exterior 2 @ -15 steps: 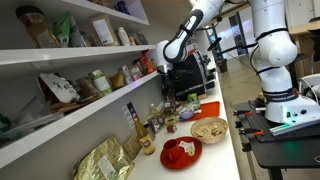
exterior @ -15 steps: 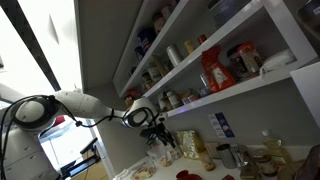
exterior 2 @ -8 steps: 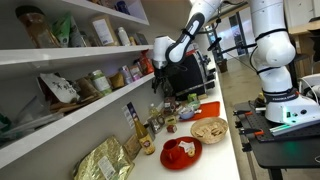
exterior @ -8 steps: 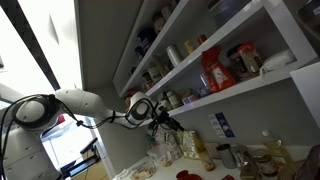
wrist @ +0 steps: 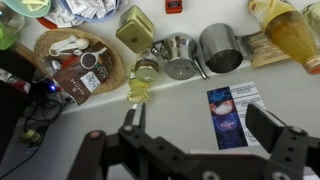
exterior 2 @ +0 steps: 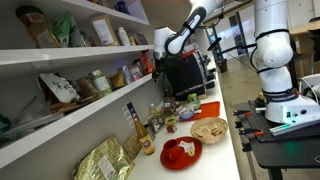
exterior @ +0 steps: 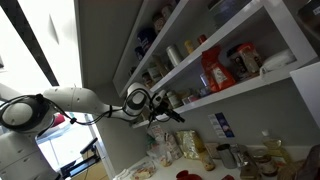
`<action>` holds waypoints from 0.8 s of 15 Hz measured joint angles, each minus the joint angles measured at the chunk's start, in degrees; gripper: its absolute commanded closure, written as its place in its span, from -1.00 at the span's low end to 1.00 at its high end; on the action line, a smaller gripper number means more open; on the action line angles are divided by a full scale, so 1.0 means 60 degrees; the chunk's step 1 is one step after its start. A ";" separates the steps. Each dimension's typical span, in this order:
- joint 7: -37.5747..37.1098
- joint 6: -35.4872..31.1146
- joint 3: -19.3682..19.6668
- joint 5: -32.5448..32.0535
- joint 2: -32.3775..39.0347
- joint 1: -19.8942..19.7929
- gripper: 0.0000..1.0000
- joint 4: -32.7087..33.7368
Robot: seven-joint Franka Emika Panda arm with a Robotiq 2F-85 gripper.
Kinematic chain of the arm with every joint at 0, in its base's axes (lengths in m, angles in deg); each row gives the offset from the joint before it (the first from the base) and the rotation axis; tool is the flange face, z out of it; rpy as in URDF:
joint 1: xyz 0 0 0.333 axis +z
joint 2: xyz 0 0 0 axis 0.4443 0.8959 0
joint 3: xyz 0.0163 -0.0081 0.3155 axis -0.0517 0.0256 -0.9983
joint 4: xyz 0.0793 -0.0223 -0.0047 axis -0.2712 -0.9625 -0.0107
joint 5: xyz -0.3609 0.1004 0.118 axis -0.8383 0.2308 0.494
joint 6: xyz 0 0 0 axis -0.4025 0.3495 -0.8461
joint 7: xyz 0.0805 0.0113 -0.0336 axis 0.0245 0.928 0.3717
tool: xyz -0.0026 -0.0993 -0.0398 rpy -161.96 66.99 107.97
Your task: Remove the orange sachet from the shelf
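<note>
The upper part (exterior: 209, 57) of the orange sachet on the shelf's lowest board is next for my gripper, which should move to it and then close there.
The orange sachet (exterior: 213, 72) stands upright on the lowest board of the white shelf (exterior: 250, 88), between jars. My gripper (exterior: 165, 113) hangs in front of the shelf's far end, level with that board's front edge and well short of the sachet. In an exterior view it is in front of the shelf's far end (exterior 2: 160, 42). In the wrist view the gripper (wrist: 200, 125) is open and empty, looking down at the counter. The sachet does not show in the wrist view.
Jars and packets (exterior: 245, 58) crowd the shelf around the sachet. Below, the counter holds a red plate (exterior 2: 180, 152), a woven bowl (exterior 2: 209, 129), a gold foil bag (exterior 2: 105, 160), metal cups (wrist: 220, 48) and bottles, and a blue card (wrist: 232, 108) is on the wall above it. A white robot (exterior 2: 275, 60) stands nearby.
The gripper has risen from over the counter items up to the height of the lowest shelf board and moved towards the shelf. It stays open and empty.
</note>
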 measured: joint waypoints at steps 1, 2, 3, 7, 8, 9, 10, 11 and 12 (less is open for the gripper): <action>-0.0038 0.0135 0.0007 0.0000 -0.0147 -0.0097 -1.00 0.0027; -0.0060 0.0236 0.0015 0.0000 -0.0277 -0.0183 -1.00 0.0053; -0.0066 0.0301 0.0026 0.0000 -0.0394 -0.0271 -1.00 0.0089; -0.0207 0.0340 0.0030 -0.0045 -0.0457 -0.0562 -1.00 0.0403; -0.0284 0.0340 0.0030 -0.0076 -0.0354 -0.0611 -1.00 0.0555; -0.0396 0.0338 0.0030 -0.0143 -0.0201 -0.0651 -1.00 0.0752; -0.0543 0.0336 0.0030 -0.0281 -0.0003 -0.0686 -1.00 0.0999; -0.0688 0.0336 0.0030 -0.0449 0.0247 -0.0713 -1.00 0.1301; -0.0837 0.0340 0.0047 -0.0632 0.0533 -0.0726 -1.00 0.1657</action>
